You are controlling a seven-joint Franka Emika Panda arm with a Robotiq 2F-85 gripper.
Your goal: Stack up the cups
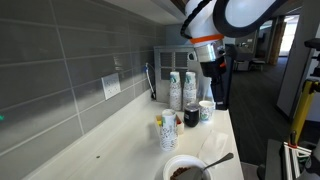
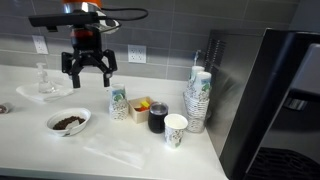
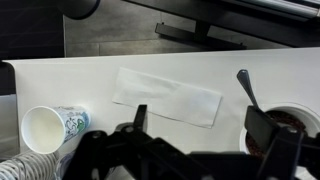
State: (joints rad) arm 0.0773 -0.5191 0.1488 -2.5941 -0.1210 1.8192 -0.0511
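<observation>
I need to move my gripper to the top cup (image 1: 170,111) of the short upside-down stack nearest the white bowl, beside the yellow item, and close it there.
Two tall nested columns of speckled white paper cups (image 2: 198,95) stand by the wall corner, also in an exterior view (image 1: 182,90). Cups stand on the counter: a short nested stack near the middle and a single one (image 2: 176,129) near the front edge. The wrist view shows one single cup (image 3: 47,129) from above at the lower left. My gripper (image 2: 90,70) hangs open and empty above the counter, left of the cups, between them and the bowl. Its fingers (image 3: 200,125) straddle bare counter just below a napkin.
A white bowl with dark contents and a spoon (image 2: 68,122) sits left of the cups, also at the wrist view's right edge (image 3: 300,125). A dark cup (image 2: 158,118) and a yellow item (image 2: 140,105) stand among the cups. A white napkin (image 3: 168,97) lies flat. A dark appliance (image 2: 275,100) stands at the counter's end.
</observation>
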